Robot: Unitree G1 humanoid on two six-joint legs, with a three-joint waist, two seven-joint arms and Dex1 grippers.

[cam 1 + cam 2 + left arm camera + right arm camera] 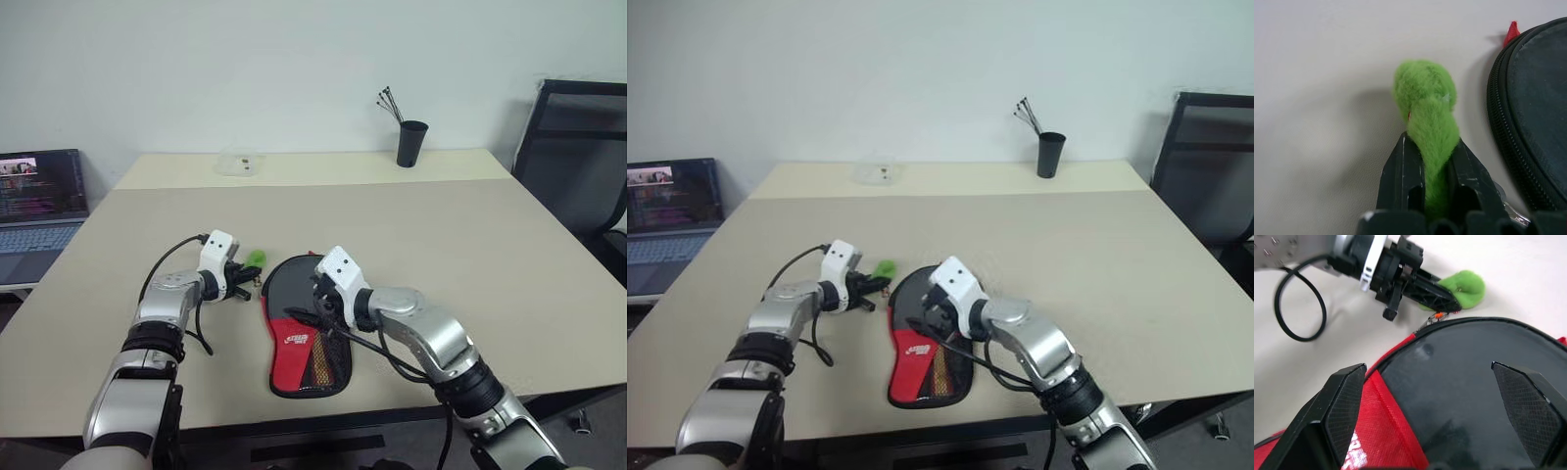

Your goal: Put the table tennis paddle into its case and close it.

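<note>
My left gripper is going to release the lime-green tag on the table (385,271) next to the black top, toward the chair.
The case (297,354) lies flat on the table, its black top away from me and its red mesh-pocket part toward me. The lime-green tag (1425,100) rests on the table just left of the black top, and my left gripper (1431,145) is shut on it. My right gripper (1427,366) hovers open over the black top (1464,396), one finger to each side. In the head views the left gripper (249,278) sits left of the case and the right gripper (318,296) sits over it. The table tennis paddle is hidden.
A black cup (411,143) with thin sticks stands at the table's far right. A clear plastic piece (239,164) lies at the far left. An open laptop (39,211) sits off to the left. A black chair (578,147) stands to the right.
</note>
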